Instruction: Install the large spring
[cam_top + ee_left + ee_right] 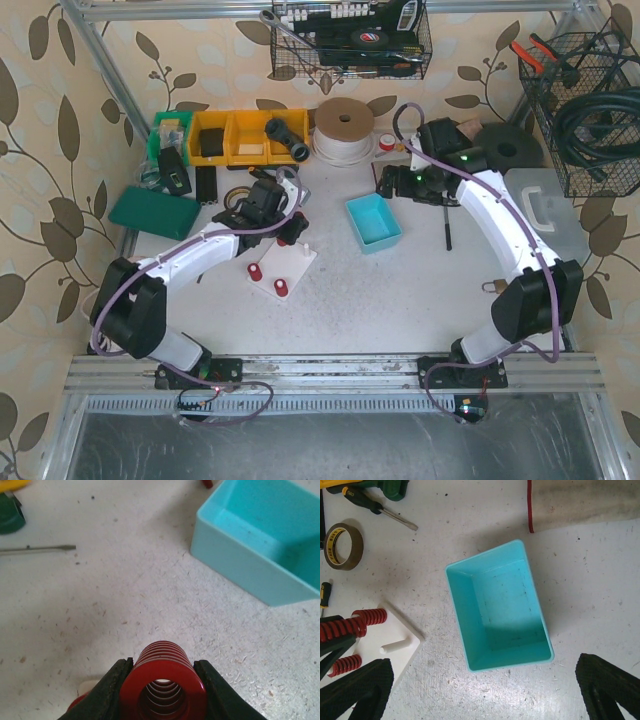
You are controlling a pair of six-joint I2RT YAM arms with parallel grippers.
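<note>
The robot's left gripper needs to release the large red spring on the bare white peg of the white base plate (306, 250).
My left gripper (289, 228) is shut on the large red spring (162, 685), which lies lengthwise between its black fingers (112, 690) well above the table. The held spring also shows in the right wrist view (340, 628), over the white base plate (402, 652). That plate (297, 262) carries three red springs (254, 271) (281, 289) and a bare white peg (395, 647). My right gripper (392, 182) is open and empty, hovering over the near end of the teal bin (497, 605).
The empty teal bin (373, 222) sits right of the plate. A tape roll (342, 546) and a screwdriver (375, 507) lie behind. Yellow bins (240, 135), a white spool (343, 128), a green box (153, 212) and a grey case (545, 210) ring the workspace.
</note>
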